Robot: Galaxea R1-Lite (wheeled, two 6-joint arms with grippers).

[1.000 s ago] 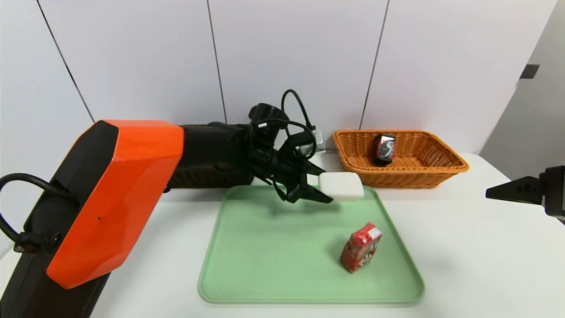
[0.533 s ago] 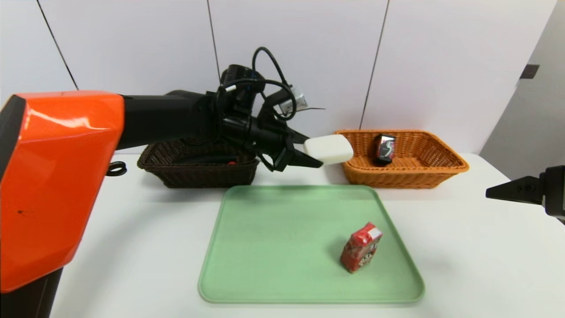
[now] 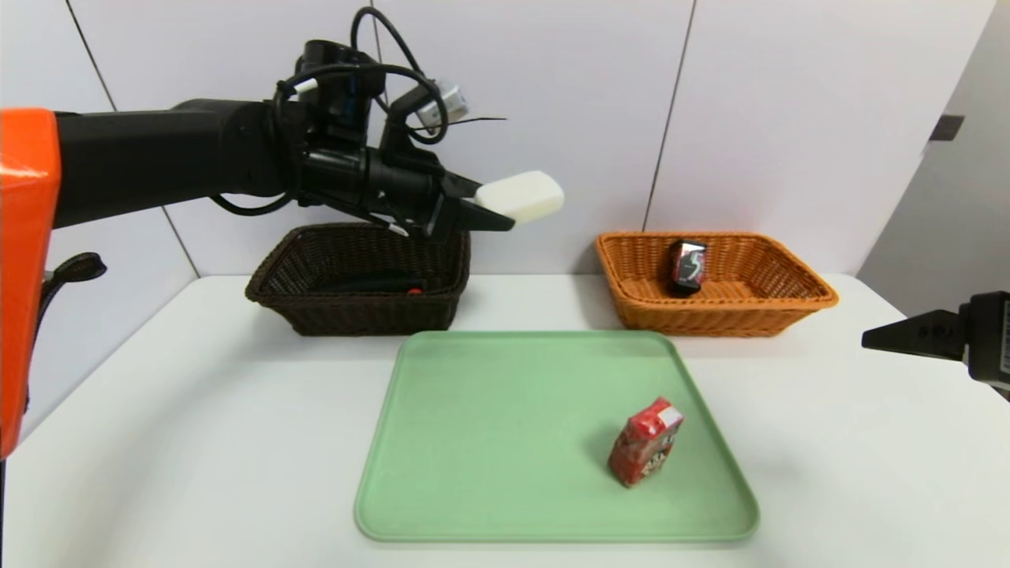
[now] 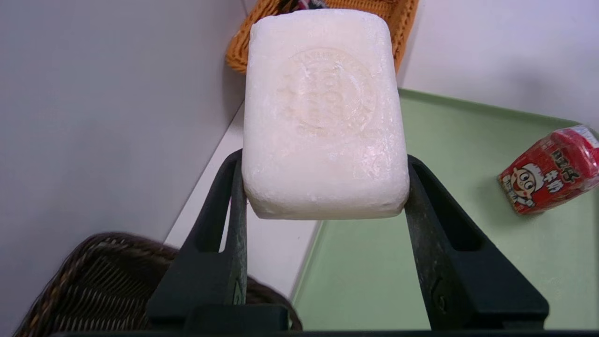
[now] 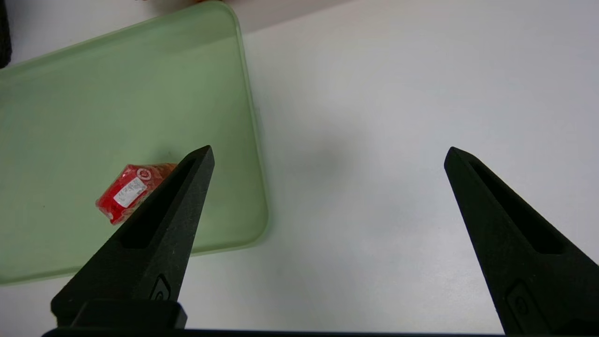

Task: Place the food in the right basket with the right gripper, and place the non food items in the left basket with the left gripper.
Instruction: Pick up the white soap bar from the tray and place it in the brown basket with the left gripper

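The robot's left gripper needs to set the white rounded block, now held high beside that basket, down beside the small red piece in the dark brown basket point(image 3: 426, 274).
My left gripper point(image 3: 493, 211) is shut on the white rounded block point(image 3: 521, 195) and holds it high in the air, just right of the dark brown left basket point(image 3: 272, 285). In the left wrist view the block point(image 4: 323, 117) sits between both fingers point(image 4: 234, 210). A black pouch point(image 3: 371, 282) and a small red piece point(image 3: 413, 291) lie in that basket. The red carton point(image 3: 645, 441) stands on the green tray point(image 3: 489, 473). The orange right basket point(image 3: 797, 296) holds a dark packet point(image 3: 686, 267). My right gripper point(image 5: 327, 154) hangs open over bare table at the right, its fingertip point(image 3: 876, 341) showing in the head view.
The white table point(image 3: 197, 442) carries the tray in the middle and both baskets along the back wall. The wall point(image 3: 552, 102) stands close behind the baskets. The orange segment of my left arm point(image 3: 20, 276) fills the near left.
My left gripper has lifted the white block off the tray's far edge and carried it up and to the left, toward the dark basket. The right gripper has barely moved.
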